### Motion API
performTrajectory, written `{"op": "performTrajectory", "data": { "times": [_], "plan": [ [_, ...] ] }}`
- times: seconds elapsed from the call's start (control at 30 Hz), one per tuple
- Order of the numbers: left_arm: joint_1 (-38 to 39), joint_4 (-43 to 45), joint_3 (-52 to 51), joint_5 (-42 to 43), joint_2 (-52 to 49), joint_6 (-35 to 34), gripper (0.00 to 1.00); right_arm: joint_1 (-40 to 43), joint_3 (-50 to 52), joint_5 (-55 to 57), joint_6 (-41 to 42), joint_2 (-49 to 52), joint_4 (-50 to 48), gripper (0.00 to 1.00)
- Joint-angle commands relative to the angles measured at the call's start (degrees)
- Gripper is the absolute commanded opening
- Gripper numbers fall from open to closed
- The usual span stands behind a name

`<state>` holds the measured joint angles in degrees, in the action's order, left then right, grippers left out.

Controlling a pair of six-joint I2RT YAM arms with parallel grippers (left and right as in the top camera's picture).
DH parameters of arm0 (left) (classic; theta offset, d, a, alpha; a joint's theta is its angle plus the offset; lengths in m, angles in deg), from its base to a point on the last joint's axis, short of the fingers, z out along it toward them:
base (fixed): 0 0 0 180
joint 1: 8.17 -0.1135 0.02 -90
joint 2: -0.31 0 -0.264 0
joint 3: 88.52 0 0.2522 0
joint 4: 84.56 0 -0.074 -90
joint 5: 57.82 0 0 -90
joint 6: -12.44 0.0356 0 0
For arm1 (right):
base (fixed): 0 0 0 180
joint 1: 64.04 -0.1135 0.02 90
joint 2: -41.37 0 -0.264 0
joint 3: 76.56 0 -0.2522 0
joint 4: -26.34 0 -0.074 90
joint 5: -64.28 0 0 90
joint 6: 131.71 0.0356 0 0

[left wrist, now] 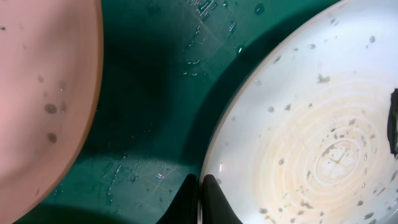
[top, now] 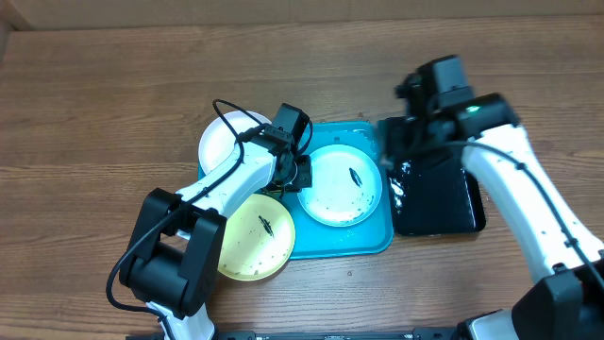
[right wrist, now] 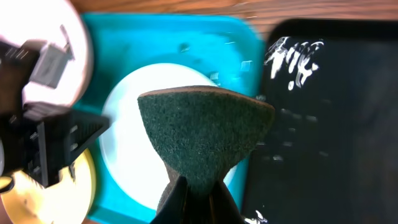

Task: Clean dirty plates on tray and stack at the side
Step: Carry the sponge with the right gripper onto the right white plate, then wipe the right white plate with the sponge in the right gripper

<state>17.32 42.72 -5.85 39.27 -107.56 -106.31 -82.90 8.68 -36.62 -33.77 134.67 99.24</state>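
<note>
My right gripper has the green scouring pad. It will let go of it near the middle of the glossy black tray (top: 427, 178) (right wrist: 329, 130).
On the teal tray (top: 377, 241) lies a white plate (top: 342, 184) with dark specks and a smear. At its left rim my left gripper (top: 300, 175) is shut; the left wrist view shows its gripper (left wrist: 200, 186) pinching the rim of that plate (left wrist: 311, 124). Another white plate (top: 222, 142) sits on the tray's upper left corner. The yellow-green plate (top: 253, 236) overlaps the tray's lower left edge. Above the tray's right edge my right gripper (right wrist: 198, 186) is shut on a green scouring pad (right wrist: 205, 134), clear of the plate (right wrist: 130, 149).
A glossy black tray (top: 434, 189) with water drops lies right of the teal tray. In the left wrist view the wet tray floor (left wrist: 155, 93) separates the held plate from another speckled plate's edge (left wrist: 43, 93). Bare wooden table surrounds everything.
</note>
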Motion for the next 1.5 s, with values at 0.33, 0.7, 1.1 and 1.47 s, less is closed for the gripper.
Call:
{"op": "performTrajectory", "data": {
  "times": [0.33, 0.7, 1.1, 1.47],
  "plan": [
    [-0.4, 0.0, -0.3, 0.4, -0.5, -1.0, 0.04, -12.7, 0.0, 17.2, 5.9, 10.8, -3.4, 0.04],
    [-0.4, 0.0, -0.3, 0.4, -0.5, -1.0, 0.04, -12.9, 0.7, 18.0, 5.8, 14.5, -6.0, 0.04],
    [-0.4, 0.0, -0.3, 0.4, -0.5, -1.0, 0.04, -12.9, 9.1, 21.4, 5.6, 14.5, -13.8, 0.04],
    [-0.4, -0.1, -0.3, 0.4, -0.5, -1.0, 0.04, -12.9, 18.0, 21.2, 5.4, 14.5, -25.1, 0.04]
  ]
}}
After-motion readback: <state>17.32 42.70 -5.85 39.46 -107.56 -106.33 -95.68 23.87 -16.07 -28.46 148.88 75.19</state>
